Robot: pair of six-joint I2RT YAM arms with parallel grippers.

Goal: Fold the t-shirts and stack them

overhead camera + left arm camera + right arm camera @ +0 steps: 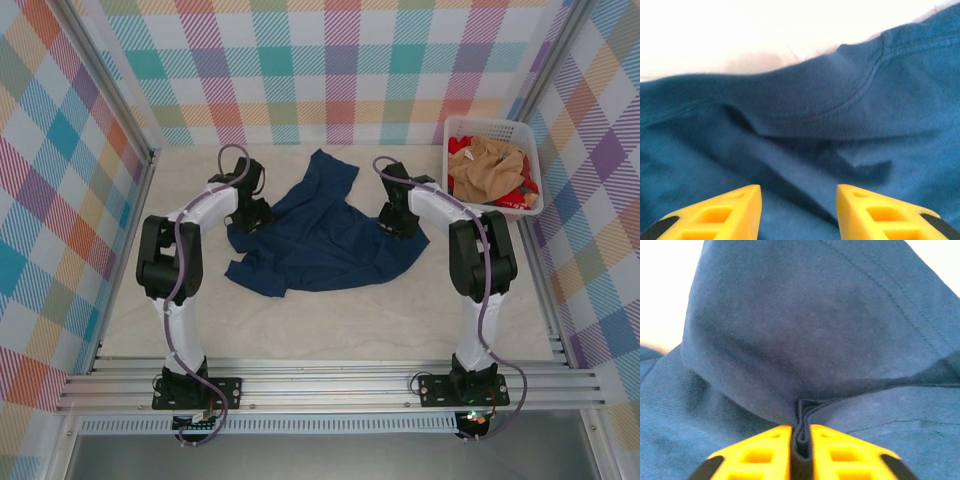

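Observation:
My right gripper will open, grip again beside the fold (774, 409) and pull the navy t-shirt's end out, because that end bunches into a fold at my right gripper.
A navy blue t-shirt (318, 235) lies crumpled in the middle of the table, its print hidden. My left gripper (256, 214) sits at the shirt's left edge; the left wrist view has its yellow fingers (735, 210) spread open just above wrinkled navy cloth (805, 125), nothing between them. My right gripper (394, 219) is at the shirt's right edge. In the right wrist view it (800, 440) is shut on a pinched fold of the navy cloth (805, 412). Tan-orange and red t-shirts (487, 170) are piled in the basket.
A white plastic basket (534, 166) stands at the back right corner against the checked wall. Pale table surface (330, 325) lies between the shirt and the arm bases. Metal rails run along the table's sides and front.

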